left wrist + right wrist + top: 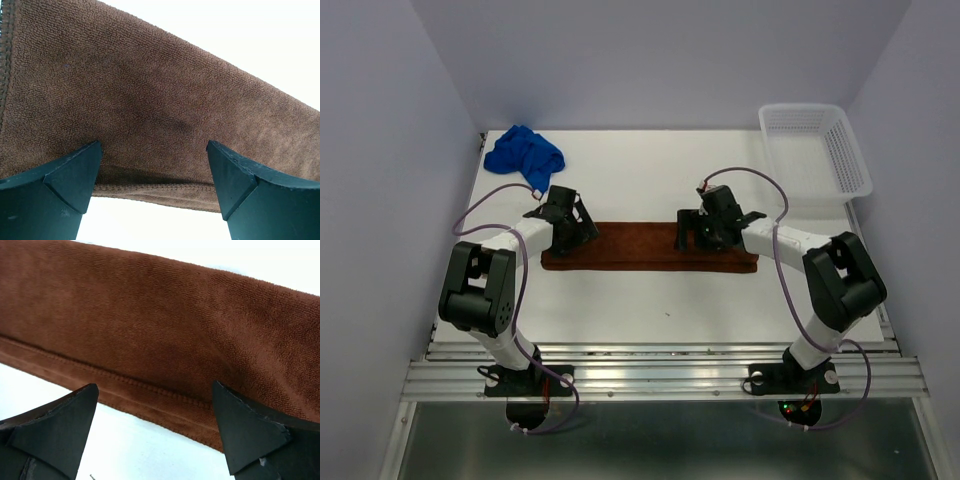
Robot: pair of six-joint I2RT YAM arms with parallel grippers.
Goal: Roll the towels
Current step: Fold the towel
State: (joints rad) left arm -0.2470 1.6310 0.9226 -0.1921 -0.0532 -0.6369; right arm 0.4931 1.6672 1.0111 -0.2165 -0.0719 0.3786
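Observation:
Next, I close my right gripper on the middle of the short end (754, 255) of the rust-brown towel, the end nearest the white mesh basket.
The rust-brown towel (640, 248) lies flat across the middle of the table, folded into a long narrow strip. My left gripper (576, 236) hovers over the strip's left end, open, with nothing between its fingers. In the left wrist view the left gripper (155, 170) straddles the near hem of the brown towel (150, 100). My right gripper (689, 238) stands open over the strip right of centre. In the right wrist view the right gripper (155, 415) frames the stitched near edge of the towel (150, 315). The blue towel (524, 153) sits crumpled at the back left.
A white mesh basket (850, 160) stands at the back right corner, partly over the table edge. White walls enclose the table on the left, back and right. The metal rail (660, 375) holding the arm bases runs along the near edge.

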